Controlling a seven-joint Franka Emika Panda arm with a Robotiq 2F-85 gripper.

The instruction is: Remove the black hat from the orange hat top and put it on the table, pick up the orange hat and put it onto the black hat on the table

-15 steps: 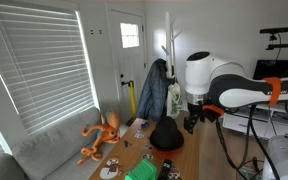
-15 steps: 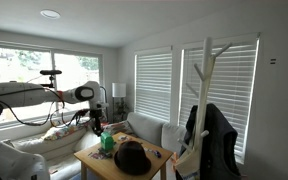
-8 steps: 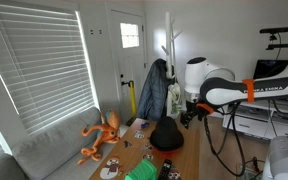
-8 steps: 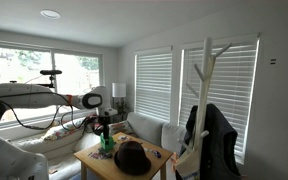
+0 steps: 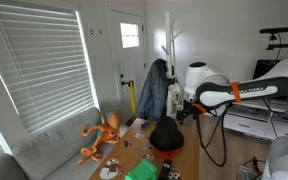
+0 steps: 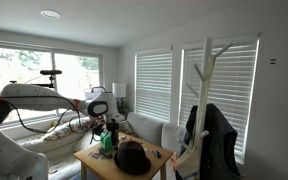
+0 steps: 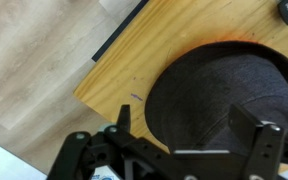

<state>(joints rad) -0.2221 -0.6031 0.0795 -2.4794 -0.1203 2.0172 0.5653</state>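
Note:
The black hat is still below my open fingers and off to the side, with the orange hat under it, so next my gripper moves over and pinches the black hat's top (image 7: 216, 118) before it lifts.
A black hat (image 7: 222, 96) lies on the wooden table (image 7: 134, 60). An orange tint (image 7: 234, 42) shows on the table at the hat's far edge. The black hat also shows in both exterior views (image 5: 166, 136) (image 6: 132, 157). My gripper (image 7: 189, 125) is open and empty, just above the near edge of the black hat, one finger left of it and one over it. In both exterior views the gripper (image 5: 182, 114) (image 6: 108, 133) hangs beside the hat, above the table.
A green object (image 5: 141, 172) (image 6: 106, 142) and small dark items (image 5: 110, 169) sit on the table. An orange octopus toy (image 5: 100, 136) lies on the grey sofa. A coat rack with a jacket (image 5: 156, 88) (image 6: 209, 125) stands by the table. The table edge (image 7: 104, 70) and floor are close.
The arm has stretched out and lowered, bringing the gripper closer to the black hat. The hat has not moved.

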